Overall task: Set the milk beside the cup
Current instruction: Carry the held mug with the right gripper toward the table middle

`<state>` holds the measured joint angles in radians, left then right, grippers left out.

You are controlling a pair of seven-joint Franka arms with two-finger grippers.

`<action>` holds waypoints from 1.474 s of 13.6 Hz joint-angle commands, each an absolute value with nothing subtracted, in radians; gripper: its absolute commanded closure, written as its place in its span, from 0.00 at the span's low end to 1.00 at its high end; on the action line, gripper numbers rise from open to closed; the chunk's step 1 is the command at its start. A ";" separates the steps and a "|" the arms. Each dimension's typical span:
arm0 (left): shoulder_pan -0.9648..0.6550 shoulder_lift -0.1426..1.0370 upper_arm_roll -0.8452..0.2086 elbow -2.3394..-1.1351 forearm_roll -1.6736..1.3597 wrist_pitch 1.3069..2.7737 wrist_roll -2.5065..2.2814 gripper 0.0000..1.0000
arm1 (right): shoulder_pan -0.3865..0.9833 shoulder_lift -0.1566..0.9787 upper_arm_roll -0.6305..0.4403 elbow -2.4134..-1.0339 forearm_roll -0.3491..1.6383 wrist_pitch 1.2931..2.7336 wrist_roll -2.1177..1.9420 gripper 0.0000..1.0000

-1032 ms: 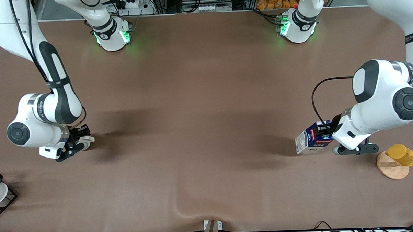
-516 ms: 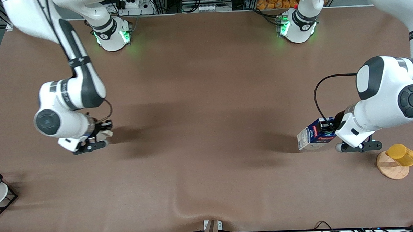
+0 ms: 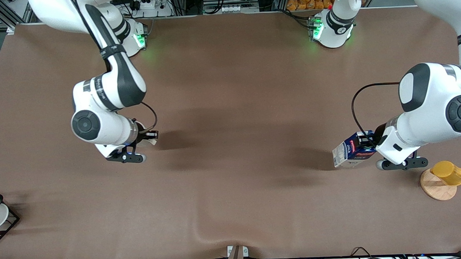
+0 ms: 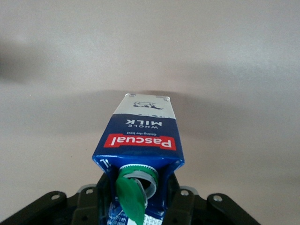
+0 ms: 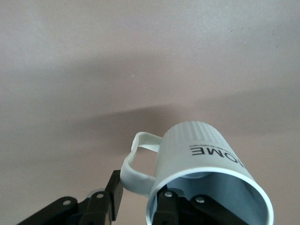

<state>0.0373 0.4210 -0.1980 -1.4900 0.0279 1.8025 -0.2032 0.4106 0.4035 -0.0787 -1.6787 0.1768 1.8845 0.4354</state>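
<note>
Next, I let go of the cup with my right gripper on the bare middle of the brown cloth (image 3: 239, 141), between my two arms.
My left gripper (image 3: 366, 143) is shut on the milk (image 3: 352, 153), a dark-blue carton with a red label band. It holds the carton tilted above the table at the left arm's end. In the left wrist view the milk (image 4: 141, 135) sits between the black fingers (image 4: 176, 199), its green cap flap open. My right gripper (image 3: 148, 136) is shut on the cup (image 3: 152, 141) above the table toward the right arm's end. In the right wrist view the cream-white cup (image 5: 206, 159) is held at its rim by my right gripper (image 5: 143, 199), one finger inside and one beside the handle.
A yellow cup (image 3: 449, 173) on a round wooden base (image 3: 436, 188) stands by the milk at the left arm's end. A white cup in a black wire frame (image 3: 5, 225) stands at the right arm's end. The brown cloth has a ridge (image 3: 215, 231) near the front edge.
My right arm has carried the cup from the right arm's end toward the table's middle. My left gripper with the milk has shifted only slightly.
</note>
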 commanded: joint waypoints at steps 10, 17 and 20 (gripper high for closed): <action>0.043 0.413 -0.190 -1.497 0.031 1.787 -0.212 0.52 | 0.606 0.707 -0.089 -1.243 0.256 1.900 1.049 1.00; 0.043 0.417 -0.190 -1.494 0.054 1.778 -0.210 0.52 | 0.652 0.819 -0.089 -1.238 0.321 2.158 1.253 1.00; 0.041 0.423 -0.189 -1.494 0.054 1.778 -0.213 0.52 | 0.719 0.883 -0.089 -1.229 0.322 2.281 1.385 1.00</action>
